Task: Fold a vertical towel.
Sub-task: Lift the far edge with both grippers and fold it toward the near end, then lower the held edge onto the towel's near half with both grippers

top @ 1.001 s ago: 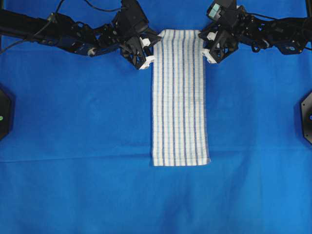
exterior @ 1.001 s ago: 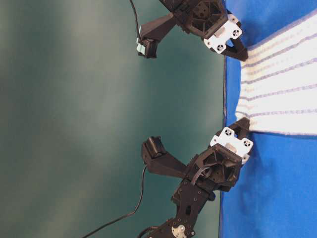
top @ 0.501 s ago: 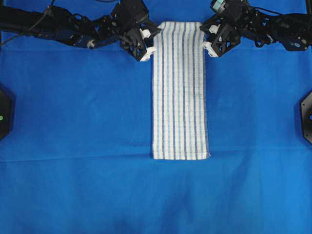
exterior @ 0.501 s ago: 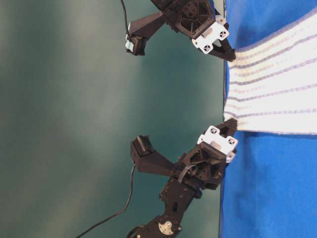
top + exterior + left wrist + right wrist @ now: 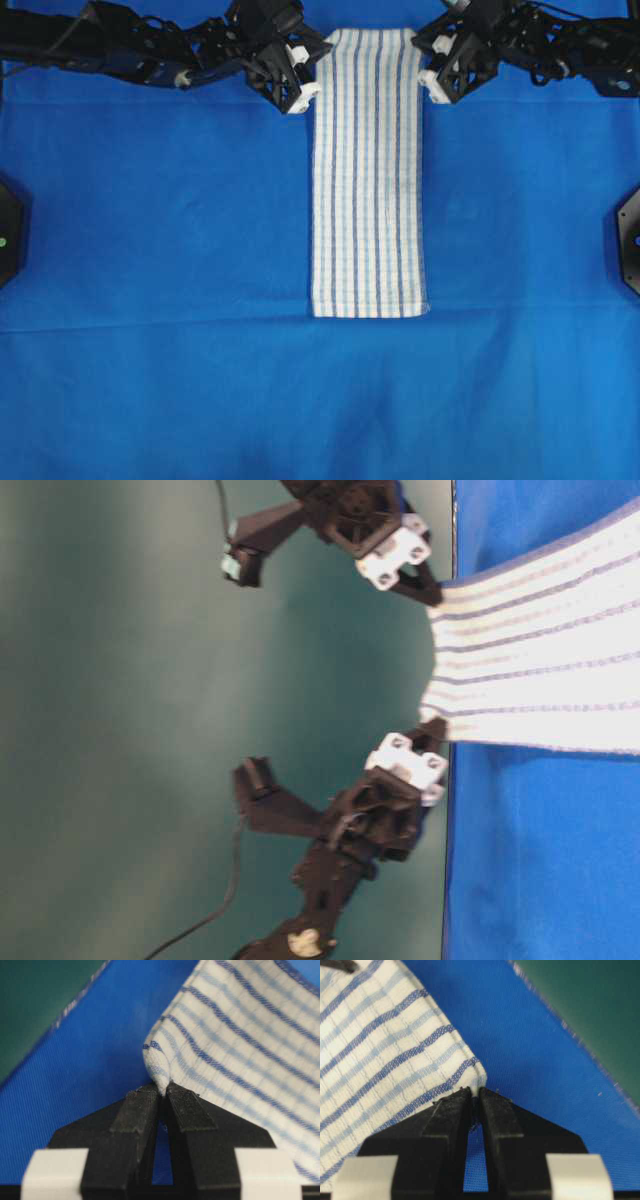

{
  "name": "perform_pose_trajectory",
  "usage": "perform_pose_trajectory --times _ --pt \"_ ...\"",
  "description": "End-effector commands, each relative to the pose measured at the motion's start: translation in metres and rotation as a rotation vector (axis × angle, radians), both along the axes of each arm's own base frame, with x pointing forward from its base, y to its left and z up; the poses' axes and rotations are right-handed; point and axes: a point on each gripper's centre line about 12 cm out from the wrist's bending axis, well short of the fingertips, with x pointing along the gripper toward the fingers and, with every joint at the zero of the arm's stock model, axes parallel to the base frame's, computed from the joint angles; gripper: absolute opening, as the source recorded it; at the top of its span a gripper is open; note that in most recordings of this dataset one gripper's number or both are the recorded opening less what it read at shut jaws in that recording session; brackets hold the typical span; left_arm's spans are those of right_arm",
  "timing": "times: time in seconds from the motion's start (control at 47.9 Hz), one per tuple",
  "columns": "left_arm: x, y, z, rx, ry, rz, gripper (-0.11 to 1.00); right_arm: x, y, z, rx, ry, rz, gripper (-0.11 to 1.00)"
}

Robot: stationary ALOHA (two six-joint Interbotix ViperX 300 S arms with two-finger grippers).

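Observation:
Next, my left gripper releases its towel corner, now raised off the sheet, onto the towel's near corner [image 5: 319, 298] along the same long edge.
The towel [image 5: 368, 180], white with thin blue lengthwise stripes, lies stretched lengthwise down the middle of the blue sheet [image 5: 160, 250]. Its far end is raised off the sheet between both grippers. My left gripper [image 5: 319, 70] is shut on the far-left corner, and the cloth bunches between its fingertips in the left wrist view [image 5: 164, 1091]. My right gripper [image 5: 417, 63] is shut on the far-right corner [image 5: 476, 1092]. From table level the towel [image 5: 540, 650] sags between the left gripper [image 5: 432, 730] and the right gripper [image 5: 432, 590]. The near end rests flat.
The plain blue sheet covers the whole table. Dark mounts sit at the left edge [image 5: 6, 232] and the right edge [image 5: 630, 238]. Both black arms reach in along the far edge. A green backdrop [image 5: 120, 680] stands behind the table.
Both grippers have risen and drawn back toward the far edge with the corners held. The towel's far end has lifted higher and its near edge has slid a little farther away.

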Motion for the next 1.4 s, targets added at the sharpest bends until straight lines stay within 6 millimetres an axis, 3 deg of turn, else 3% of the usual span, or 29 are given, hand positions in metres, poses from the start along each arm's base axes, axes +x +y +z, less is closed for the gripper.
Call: perform_pose_trajectory --times 0.0,0.292,0.522,0.96,1.377 --pt "0.001 -0.004 0.034 0.041 -0.060 -0.013 0.03 0.000 -0.001 0.024 -0.038 -0.040 0.002 0.10" --pt "-0.002 -0.029 0.063 0.118 -0.066 -0.090 0.03 -0.006 0.022 0.065 -0.079 -0.087 0.050 0.10" --pt "-0.010 -0.067 0.074 0.122 -0.059 -0.170 0.03 -0.009 0.064 0.063 -0.065 -0.090 0.144 0.10" --pt "-0.011 -0.159 0.052 0.067 -0.012 -0.376 0.03 -0.008 0.156 0.046 0.028 -0.034 0.390 0.10" --pt "-0.009 -0.210 0.015 -0.032 0.043 -0.464 0.03 -0.006 0.201 0.022 0.155 0.022 0.461 0.10"
